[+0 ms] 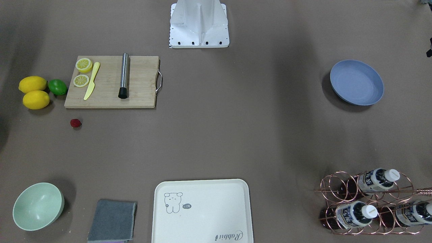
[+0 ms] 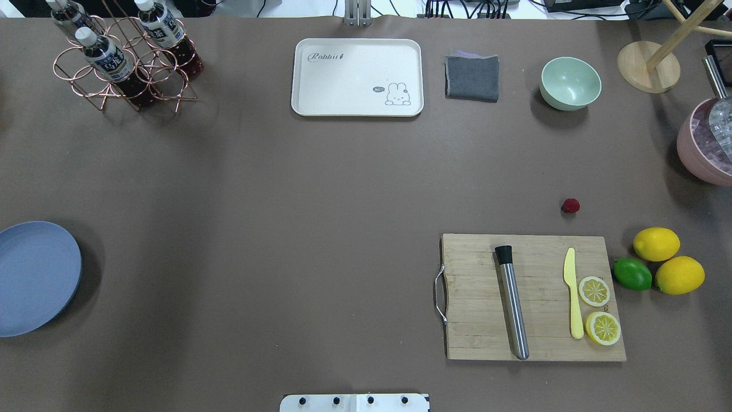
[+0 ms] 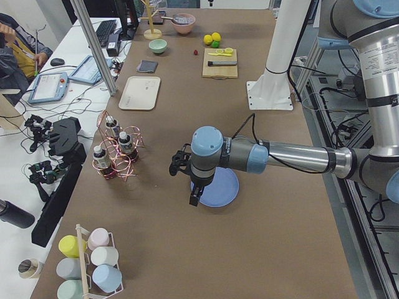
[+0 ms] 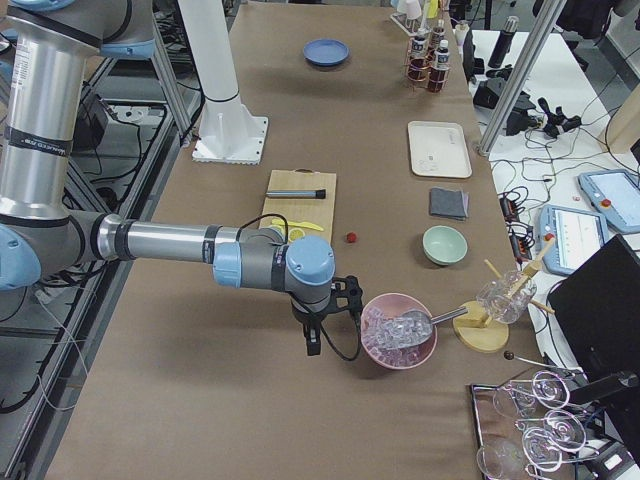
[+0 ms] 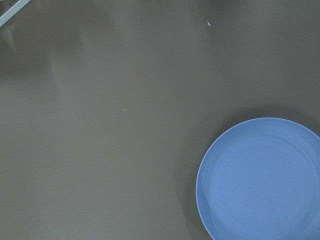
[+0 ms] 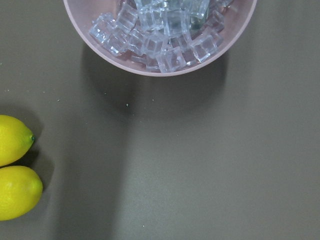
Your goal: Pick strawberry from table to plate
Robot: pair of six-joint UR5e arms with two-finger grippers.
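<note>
The next move for my left gripper is to go to the blue plate and grab the plate's rim (image 1: 382, 91) (image 5: 196, 187) on the side farthest from the cutting board.
The strawberry (image 1: 75, 123) (image 2: 570, 206) is a tiny dark-red berry lying alone on the brown table (image 1: 216, 135), just off the cutting board's far corner. The blue plate (image 1: 356, 82) (image 2: 34, 277) holds nothing and sits at the table's other end; it also fills the left wrist view's lower right as the plate (image 5: 260, 180). My left gripper (image 3: 194, 199) hangs above the plate's (image 3: 224, 190) edge, and it is wide open. My right gripper (image 4: 312, 345) hovers beside the pink ice bowl, well away from the strawberry (image 4: 351, 238); it is open.
A wooden cutting board (image 2: 532, 297) carries a steel muddler, a yellow knife and lemon slices. Two lemons (image 2: 666, 260) and a lime (image 2: 632, 273) lie beside it. A cream tray (image 2: 357, 77), grey cloth, green bowl (image 2: 570, 83), bottle rack (image 2: 123, 54) and pink ice bowl (image 6: 160, 30) line the edges.
</note>
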